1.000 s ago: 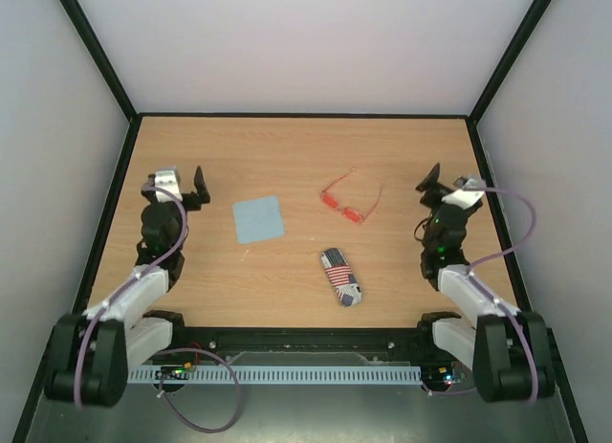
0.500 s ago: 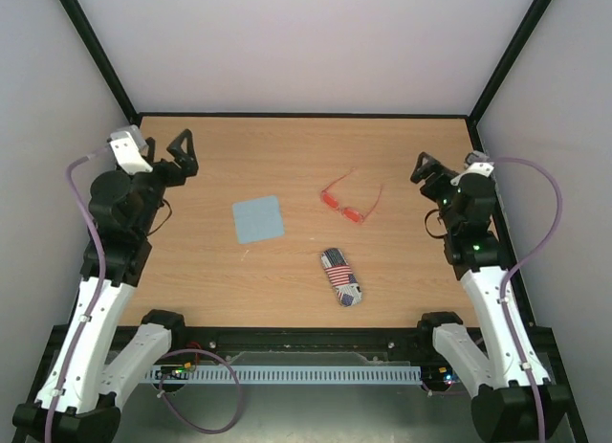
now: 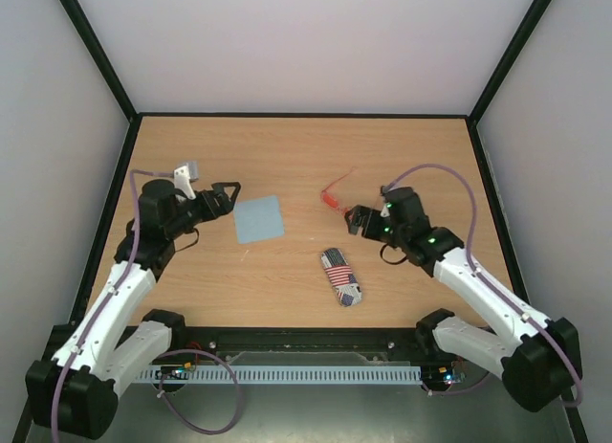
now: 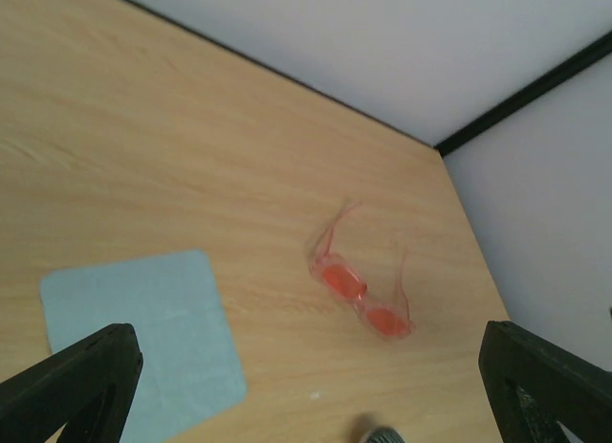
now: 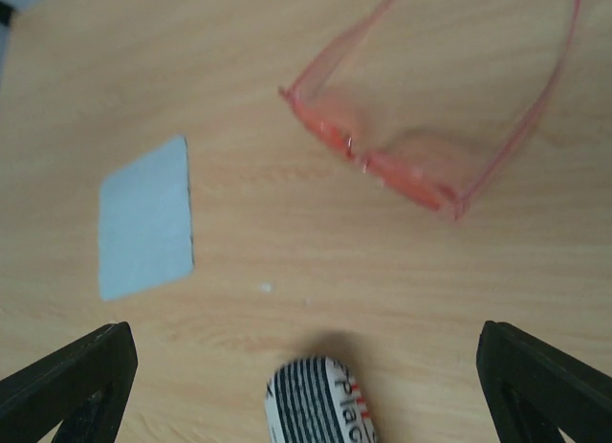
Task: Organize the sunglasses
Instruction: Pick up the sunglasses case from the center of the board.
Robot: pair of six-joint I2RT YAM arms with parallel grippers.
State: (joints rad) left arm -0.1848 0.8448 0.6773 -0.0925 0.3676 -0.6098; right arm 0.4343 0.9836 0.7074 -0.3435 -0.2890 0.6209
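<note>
Next, I move my right gripper to the red-and-white striped middle (image 3: pixel 338 273) of the flag-patterned case and close it there across the case's sides.
The red-orange sunglasses (image 3: pixel 332 196) lie unfolded near the middle of the table, lenses toward the front. They also show in the left wrist view (image 4: pixel 363 299) and the right wrist view (image 5: pixel 421 166). My right gripper (image 3: pixel 356 219) is open and empty; it hovers over the sunglasses' right end and hides that part from above. In its own view its black fingers (image 5: pixel 545 381) stand wide apart. My left gripper (image 3: pixel 225 196) is open and empty, just left of the light blue cloth (image 3: pixel 258 218), with its fingers (image 4: pixel 72 386) spread wide.
The flag-patterned case (image 3: pixel 341 276) lies in front of the sunglasses, its end showing in the right wrist view (image 5: pixel 320 405). The cloth also shows in the wrist views (image 4: pixel 143 338) (image 5: pixel 145 218). Black frame rails edge the table.
Both arms have swung inward and down from the table's sides. The right gripper now hangs over the sunglasses and the left sits beside the cloth. The sunglasses, cloth and case have not moved.
</note>
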